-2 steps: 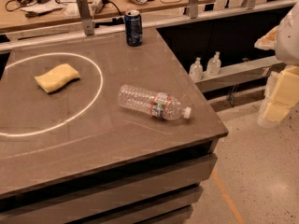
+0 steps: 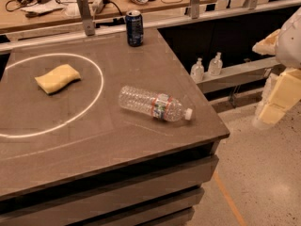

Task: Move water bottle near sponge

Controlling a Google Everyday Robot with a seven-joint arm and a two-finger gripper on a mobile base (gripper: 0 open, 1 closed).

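Note:
The water bottle's neck end (image 2: 173,110), next to its white cap, should be the next place my gripper goes to and closes on.
The water bottle (image 2: 154,104) lies on its side on the brown table (image 2: 94,145), near the right edge, with its white cap pointing right. The sponge (image 2: 57,78) lies flat at the left, inside a white circle (image 2: 101,86) drawn on the table. The bottle is outside the circle, a little to its right. My gripper (image 2: 277,98), with yellowish foam pads, hangs off the table's right side over the floor, well apart from the bottle and holding nothing.
A dark blue soda can (image 2: 134,28) stands at the table's back edge. Two small white pump bottles (image 2: 206,67) stand on a low ledge to the right of the table. A cluttered workbench (image 2: 56,4) runs behind.

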